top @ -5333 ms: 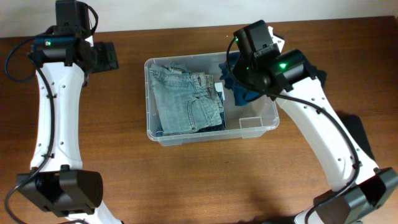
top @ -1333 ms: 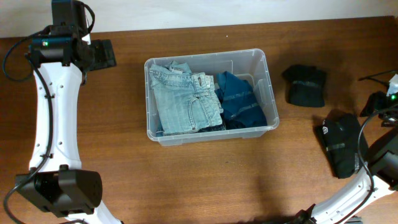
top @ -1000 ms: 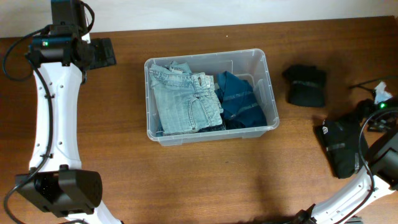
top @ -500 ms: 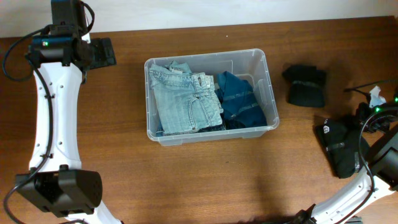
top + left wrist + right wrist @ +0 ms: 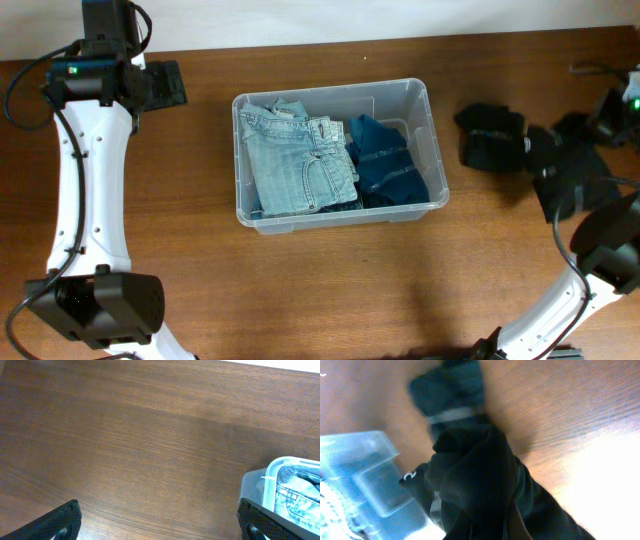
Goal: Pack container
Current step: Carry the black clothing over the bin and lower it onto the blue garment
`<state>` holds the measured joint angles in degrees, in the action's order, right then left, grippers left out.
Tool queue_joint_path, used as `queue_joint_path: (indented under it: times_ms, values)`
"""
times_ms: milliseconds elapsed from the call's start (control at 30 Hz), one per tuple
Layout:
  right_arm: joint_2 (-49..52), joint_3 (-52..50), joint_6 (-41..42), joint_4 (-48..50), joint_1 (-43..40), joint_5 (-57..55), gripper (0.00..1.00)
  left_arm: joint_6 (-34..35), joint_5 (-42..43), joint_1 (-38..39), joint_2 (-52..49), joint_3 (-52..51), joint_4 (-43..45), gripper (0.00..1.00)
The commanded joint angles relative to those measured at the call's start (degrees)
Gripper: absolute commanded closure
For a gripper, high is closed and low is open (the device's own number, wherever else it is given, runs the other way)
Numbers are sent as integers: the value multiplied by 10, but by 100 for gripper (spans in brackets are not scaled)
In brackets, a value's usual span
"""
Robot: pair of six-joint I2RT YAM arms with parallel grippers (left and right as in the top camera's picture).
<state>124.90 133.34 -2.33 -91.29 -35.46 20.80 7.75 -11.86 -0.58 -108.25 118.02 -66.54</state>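
Observation:
The black garment, now hanging off the table, will be let go by my right gripper on top of the dark blue garment (image 5: 384, 156) in the clear plastic container.
The clear plastic container (image 5: 430, 120) stands mid-table, holding folded light blue jeans (image 5: 298, 165) and a dark blue garment (image 5: 385, 160). At the far right my right gripper (image 5: 603, 128) is shut on a black garment (image 5: 568, 172) that hangs off the table. In the right wrist view that black garment (image 5: 485, 485) covers the jaws. A second, folded black garment (image 5: 492, 138) lies on the table right of the container. My left gripper (image 5: 165, 88) hovers open and empty over bare wood left of the container, and its wrist view shows a corner of the container (image 5: 280, 485).
The wooden table (image 5: 330, 290) runs to a pale wall at the back. The right arm's white links (image 5: 590, 280) stand at the front right, and the left arm's links (image 5: 85, 200) run down the left side.
My right gripper has shut on the black garment at the front right and carried it up and toward the back, nearer the folded black garment. The left arm has not moved.

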Motion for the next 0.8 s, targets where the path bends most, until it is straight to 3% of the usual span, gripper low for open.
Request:
queue_joint_path:
  times_ms: [0, 133, 333, 500, 767]
  values:
    - [-16, 95, 74, -25, 44, 56, 96, 3, 0, -3, 9, 6, 1, 1]
    - [-16, 195, 187, -41, 105, 146, 96, 3, 0, -3, 9, 6, 1, 1]
    - [-15, 223, 317, -16, 187, 184, 96, 3, 0, -3, 9, 6, 2, 1]
    - [-15, 221, 384, 10, 281, 134, 96, 3, 0, -3, 9, 6, 1, 0]
    - [-15, 201, 459, 5, 409, -46, 96, 3, 0, -3, 9, 6, 1, 1]
